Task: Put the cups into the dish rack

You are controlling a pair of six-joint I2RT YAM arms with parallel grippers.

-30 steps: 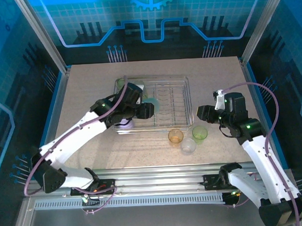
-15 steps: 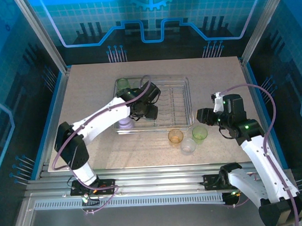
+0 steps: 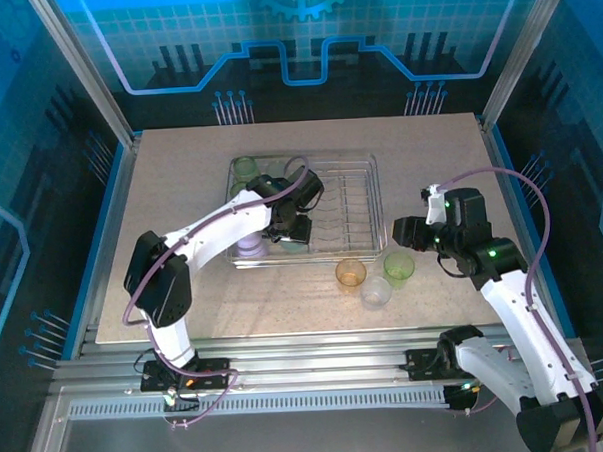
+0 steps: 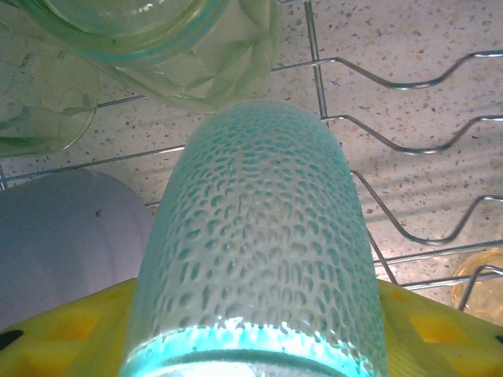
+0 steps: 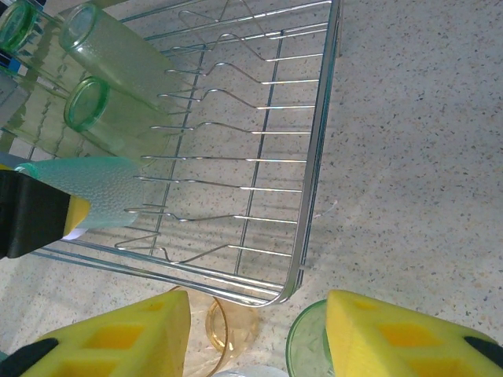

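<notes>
Next, I let go of the teal dimpled cup with my left gripper on the rack wires (image 3: 290, 248) (image 4: 266, 169) next to the lilac cup, near the front rim.
My left gripper (image 3: 292, 229) is shut on a teal dimpled cup (image 4: 259, 251) and holds it low over the wires inside the dish rack (image 3: 378, 198), its yellow pads (image 4: 71, 330) on either side. Next to it in the rack stand a lilac cup (image 4: 63, 236) and several green cups (image 5: 118, 47) (image 5: 110, 118). My right gripper (image 3: 403, 230) hangs open just off the rack's front right corner. Its yellow fingers (image 5: 401, 338) straddle an amber cup (image 3: 351, 273) and a green cup (image 3: 398, 267) on the table, with a clear cup (image 3: 375, 291) nearer the front.
The rack's right wall and front rim (image 5: 318, 157) run close in front of my right fingers. Wavy wires run (image 4: 409, 149) across the rack's right half. Bare speckled tabletop (image 3: 429, 160) lies to the right of the rack and behind it.
The left arm has reached further right into the rack and brought the teal cup down toward the wires. The right gripper has held its place, its jaws a touch wider.
</notes>
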